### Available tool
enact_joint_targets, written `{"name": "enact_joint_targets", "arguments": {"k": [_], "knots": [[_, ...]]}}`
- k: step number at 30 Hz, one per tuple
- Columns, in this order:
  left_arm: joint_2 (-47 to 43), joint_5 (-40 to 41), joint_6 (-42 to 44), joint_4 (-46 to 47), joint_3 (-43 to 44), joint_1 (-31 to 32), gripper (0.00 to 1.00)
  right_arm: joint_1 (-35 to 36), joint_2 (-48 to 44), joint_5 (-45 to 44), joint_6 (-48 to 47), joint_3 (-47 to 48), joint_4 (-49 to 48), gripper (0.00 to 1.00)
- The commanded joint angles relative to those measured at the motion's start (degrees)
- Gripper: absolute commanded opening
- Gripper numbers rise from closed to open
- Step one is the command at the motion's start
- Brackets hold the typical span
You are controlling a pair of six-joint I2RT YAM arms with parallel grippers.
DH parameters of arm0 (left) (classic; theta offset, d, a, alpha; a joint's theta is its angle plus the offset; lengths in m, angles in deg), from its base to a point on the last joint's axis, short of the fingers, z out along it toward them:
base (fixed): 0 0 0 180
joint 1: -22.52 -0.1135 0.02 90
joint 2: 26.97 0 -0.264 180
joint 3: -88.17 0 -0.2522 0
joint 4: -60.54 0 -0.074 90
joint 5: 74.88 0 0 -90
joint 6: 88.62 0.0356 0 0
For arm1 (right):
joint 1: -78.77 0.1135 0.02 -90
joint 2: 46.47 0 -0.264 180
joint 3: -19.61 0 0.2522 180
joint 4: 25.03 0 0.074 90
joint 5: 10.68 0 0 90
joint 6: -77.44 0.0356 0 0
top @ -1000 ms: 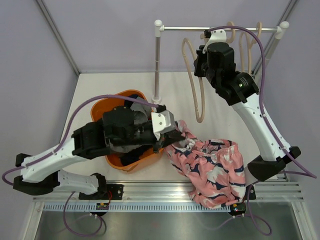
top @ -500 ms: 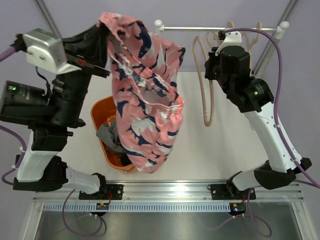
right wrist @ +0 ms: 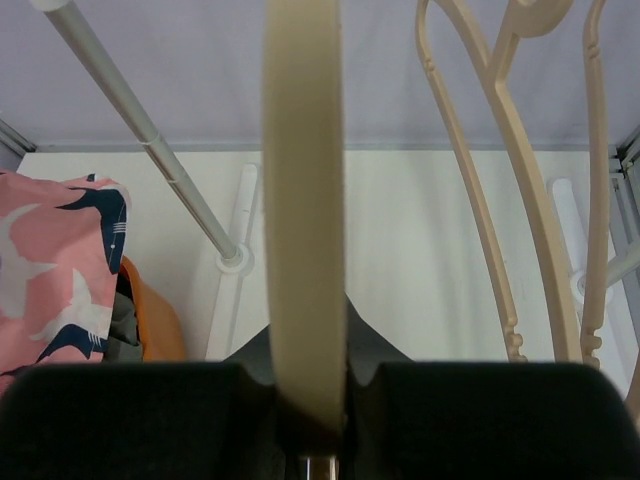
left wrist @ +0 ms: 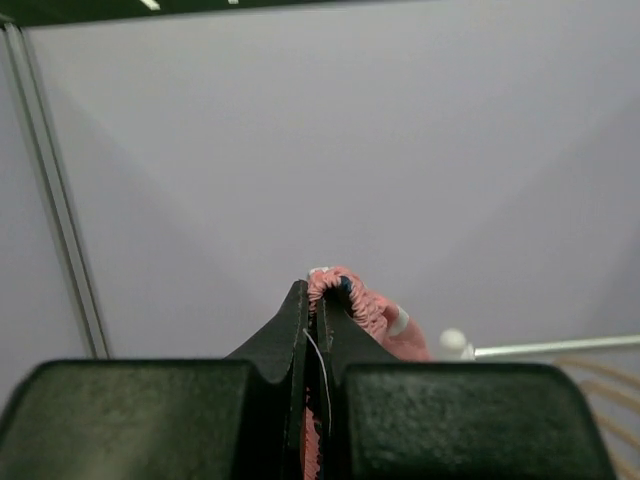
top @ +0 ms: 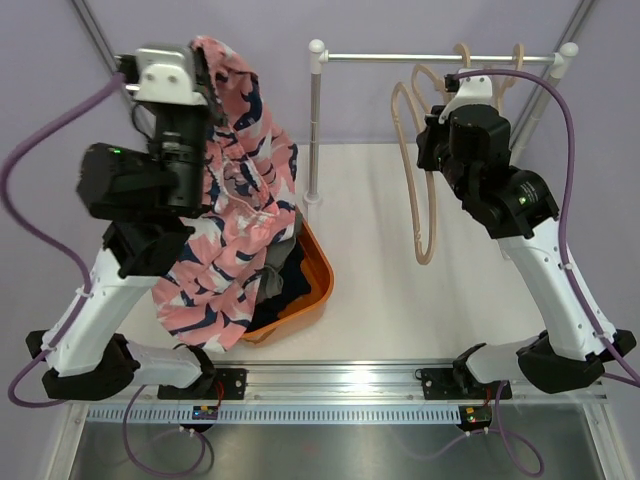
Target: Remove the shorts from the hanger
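I should use my right gripper to let go of the beige hanger on the rail (top: 403, 57), in the space between the upright pole and the other hangers.
The pink patterned shorts (top: 235, 190) hang from my left gripper (top: 198, 60), which is raised high at the back left and shut on their waistband (left wrist: 365, 305). Their lower end drapes over the left side of the orange basket (top: 320, 278). Grey shorts (top: 272, 262) and navy shorts (top: 296, 287) lie inside the basket. My right gripper (top: 438, 100) is shut on a bare beige hanger (top: 424, 200), holding it in the air off the rail (top: 390, 57). In the right wrist view the hanger's band (right wrist: 303, 150) runs up between the jaws of that gripper (right wrist: 305, 310).
Two more beige hangers (right wrist: 480, 200) (right wrist: 595, 200) hang on the rail to the right. The rail's upright pole (top: 314, 130) stands on the white table just behind the basket. Purple walls close the back and sides.
My left arm lifted the pink shorts from the table beside the basket up high, then swung them left over the basket. My right gripper, still on the hanger, drifted slightly right.
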State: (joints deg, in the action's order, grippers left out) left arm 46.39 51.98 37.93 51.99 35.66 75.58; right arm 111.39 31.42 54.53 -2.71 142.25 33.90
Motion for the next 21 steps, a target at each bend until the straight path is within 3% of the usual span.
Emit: {"name": "enact_joint_targets", "arguments": {"k": [1, 5, 8, 12, 15, 18, 20, 21], "knots": [[-3.29, 0.67, -11.12, -0.56, -11.54, -2.96, 0.00, -0.37, -2.91, -0.08, -0.09, -1.82, -2.36, 0.00], [-6.30, 2.59, -20.54, -2.21, -22.65, -4.54, 0.00, -0.37, -3.97, 0.36, 0.17, -4.90, -3.24, 0.00], [-5.25, 8.55, -28.53, -8.97, -25.83, -5.33, 0.00, -0.37, -4.41, 0.28, 0.26, -5.87, -3.16, 0.00], [-5.60, 13.59, -53.18, -22.58, -33.89, -6.56, 0.00, -0.45, -5.90, 0.97, 0.61, -7.54, -4.12, 0.00], [-4.55, 14.91, -66.93, -31.53, -40.75, -8.40, 0.00, -0.37, -6.87, 1.15, 0.61, -8.33, -4.21, 0.00], [-4.63, 4.32, -79.94, -33.87, -47.35, -15.94, 0.00, -0.37, -7.57, 1.24, 0.79, -8.95, -4.39, 0.00], [-4.98, -8.39, -84.52, -30.80, -56.48, -23.30, 0.00, -0.37, -8.10, 1.50, 1.05, -9.30, -4.39, 0.00], [-4.55, -11.08, -88.20, -28.18, -59.21, -25.26, 0.00, -0.37, -8.28, 1.68, 1.14, -9.47, -4.39, 0.00]]}}
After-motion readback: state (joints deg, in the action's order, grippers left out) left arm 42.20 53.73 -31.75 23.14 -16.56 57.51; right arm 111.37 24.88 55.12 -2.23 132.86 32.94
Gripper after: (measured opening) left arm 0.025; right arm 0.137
